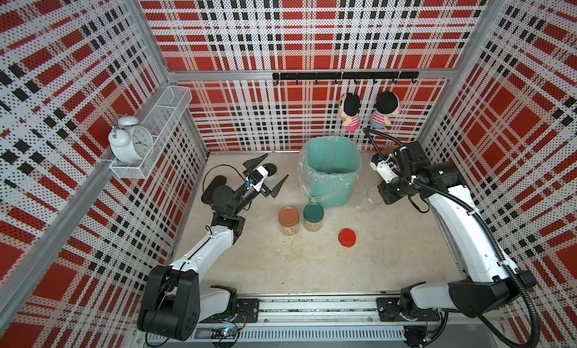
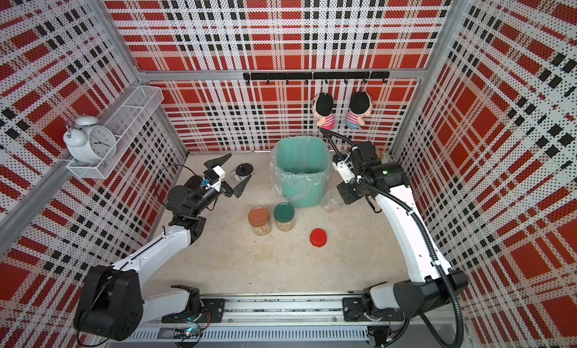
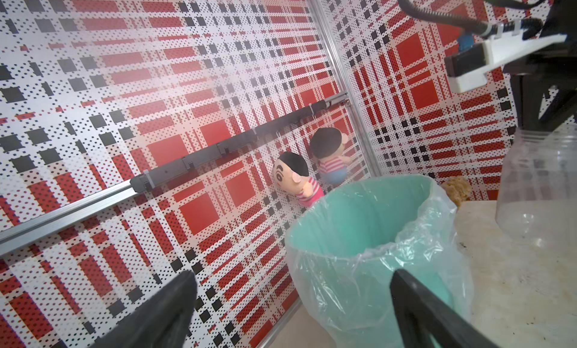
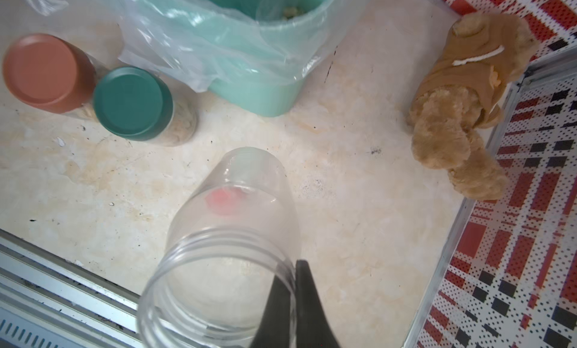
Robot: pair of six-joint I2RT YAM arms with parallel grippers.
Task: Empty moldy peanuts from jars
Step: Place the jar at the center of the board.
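Note:
Next, I release the clear jar from my right gripper on the table [image 1: 360,221] [image 4: 284,169] just behind the red lid, near the teal bin. The clear jar is still tilted well above the table.
My right gripper [image 4: 295,270] is shut on the rim of an empty, lidless clear jar [image 4: 231,237], held tilted well above the table to the right of the teal bin [image 1: 331,174]. The same jar [image 1: 370,199] shows faintly in both top views. Its red lid [image 1: 347,237] lies on the table. Two closed jars stand in front of the bin, one with a brown lid [image 1: 288,220] and one with a green lid [image 1: 313,216], both holding pale peanuts [image 4: 179,130]. More peanuts [image 4: 290,10] lie inside the bin. My left gripper [image 1: 276,165] hangs open and empty left of the bin.
A brown plush toy [image 4: 468,105] lies in the back right corner. A small black round disc [image 2: 244,169] sits near the back wall by the left gripper. Two dolls [image 1: 351,112] hang on the back wall and an alarm clock [image 1: 131,140] sits in a wire shelf.

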